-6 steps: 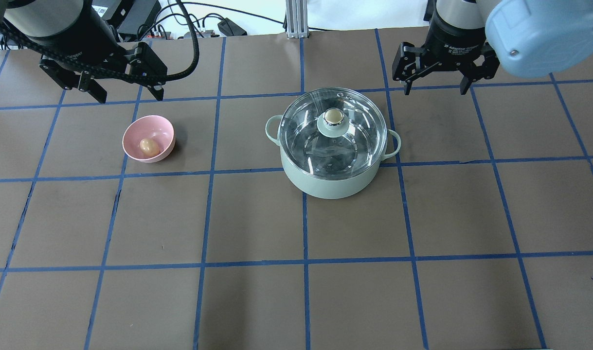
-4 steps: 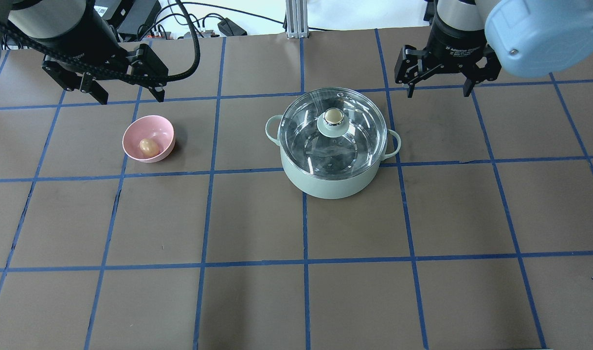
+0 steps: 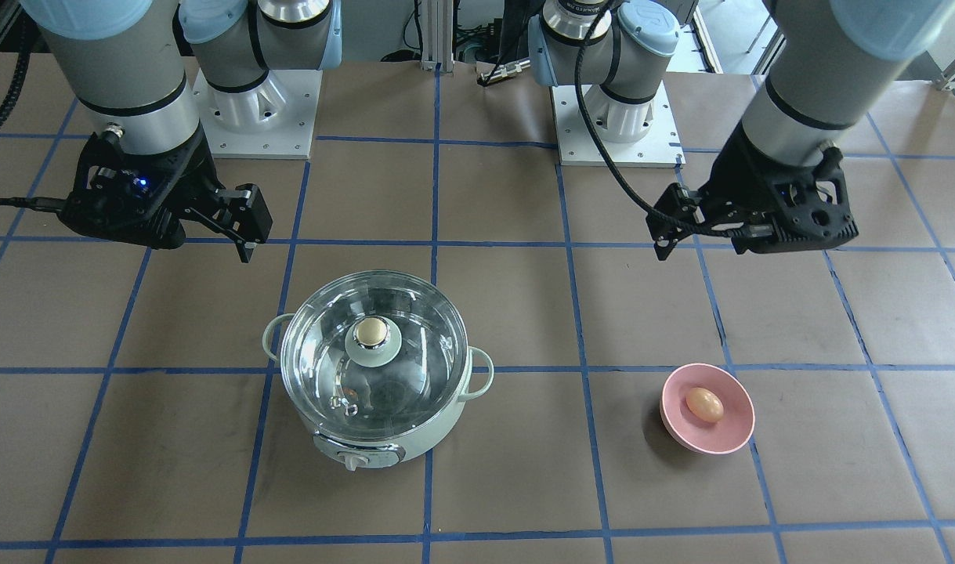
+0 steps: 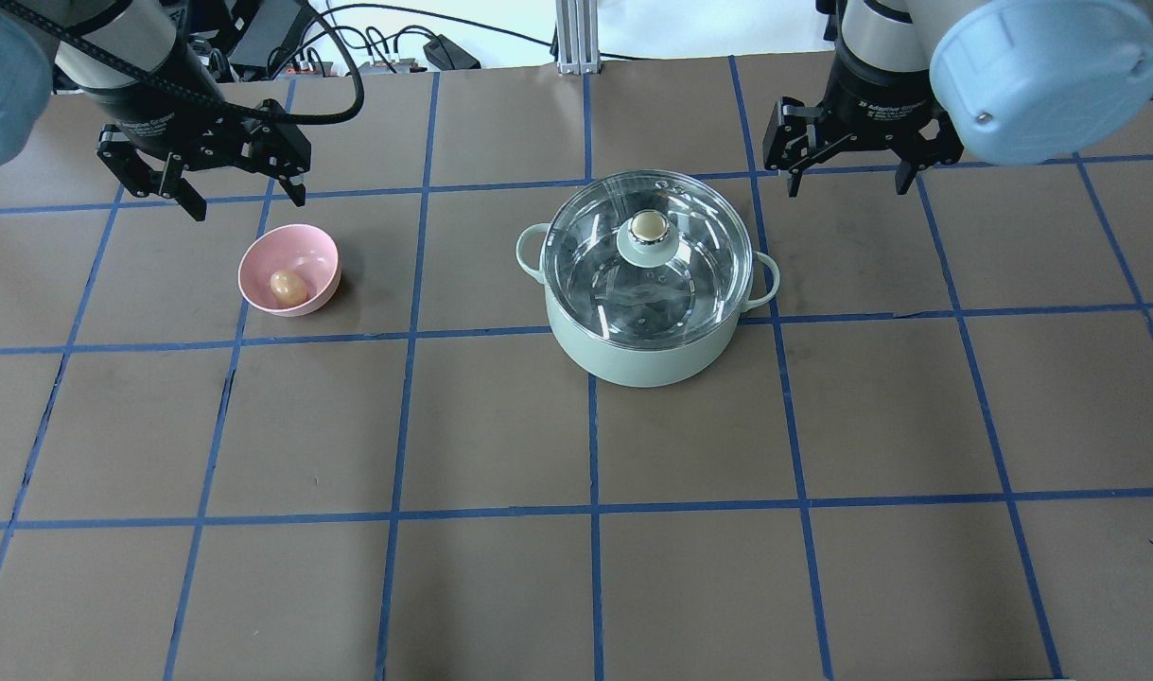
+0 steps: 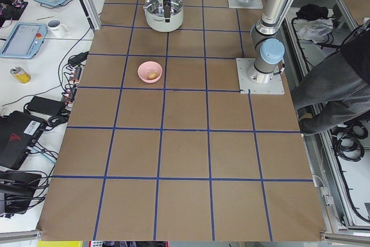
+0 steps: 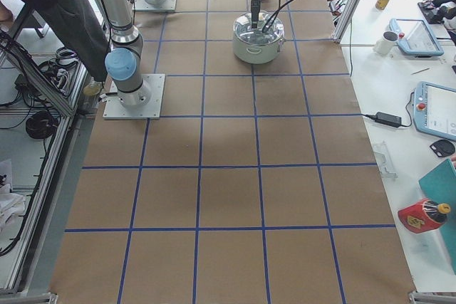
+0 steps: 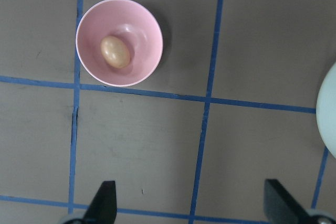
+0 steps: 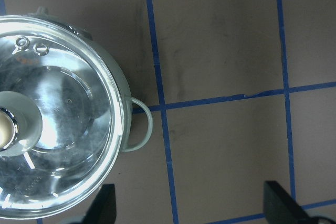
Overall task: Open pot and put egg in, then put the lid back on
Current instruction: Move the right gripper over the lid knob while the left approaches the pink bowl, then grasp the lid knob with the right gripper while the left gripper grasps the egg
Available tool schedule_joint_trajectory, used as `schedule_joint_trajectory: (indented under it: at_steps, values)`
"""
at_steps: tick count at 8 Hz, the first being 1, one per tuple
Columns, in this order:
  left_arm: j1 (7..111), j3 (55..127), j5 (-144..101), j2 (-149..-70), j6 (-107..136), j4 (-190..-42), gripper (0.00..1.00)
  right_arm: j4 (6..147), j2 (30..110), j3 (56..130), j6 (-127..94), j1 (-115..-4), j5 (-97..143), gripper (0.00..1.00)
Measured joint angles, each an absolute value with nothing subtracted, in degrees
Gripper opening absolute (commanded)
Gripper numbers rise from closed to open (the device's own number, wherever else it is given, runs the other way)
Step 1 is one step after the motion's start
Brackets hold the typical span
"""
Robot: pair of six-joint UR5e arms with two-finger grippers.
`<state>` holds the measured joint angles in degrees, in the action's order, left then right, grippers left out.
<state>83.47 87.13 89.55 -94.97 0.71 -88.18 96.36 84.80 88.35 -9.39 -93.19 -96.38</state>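
Next, my right gripper should go to the glass lid's cream-gold knob (image 3: 370, 332) (image 8: 5, 130) and close there, because the pot must be opened for the egg.
The mint-green pot (image 4: 633, 364) stands at mid-table with the glass lid (image 4: 590, 260) on it, its cream-gold knob (image 4: 648, 225) up. The egg (image 4: 288, 286) lies in a pink bowl (image 4: 316, 257) to the pot's left. My left gripper (image 4: 249, 203) is open and empty, above the table just behind the bowl. Its wrist view shows the egg (image 7: 115, 52) in the bowl (image 7: 144, 30) ahead of the open fingers (image 7: 105, 205). My right gripper (image 4: 847, 187) is open and empty, behind and to the right of the pot. Its wrist view shows the lid (image 8: 68, 114) and a side handle (image 8: 140, 129).
The table is brown with blue tape grid lines. Both arm bases (image 3: 254, 110) stand at the robot's side of the table. Cables and an aluminium post (image 4: 576, 38) lie beyond the far edge. The pot's control knob (image 3: 354, 460) faces the operators' side.
My left gripper has come lower and a little closer to the pink bowl. My right gripper has hardly moved. Both stay open; pot, lid and egg have not moved.
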Motion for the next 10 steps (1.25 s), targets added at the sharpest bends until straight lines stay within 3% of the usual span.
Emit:
schedule_joint_trajectory:
  at_steps: [5, 10]
  values:
    - [77.15, 87.59, 89.56, -106.93, 9.03, -75.06, 1.0, 110.28, 77.87, 87.61, -17.37, -101.91, -95.53, 1.0]
    - [75.71, 89.34, 89.88, -114.75, 23.92, -66.63, 1.0, 114.13, 70.06, 86.44, -26.08, -107.89, -95.11, 1.0]
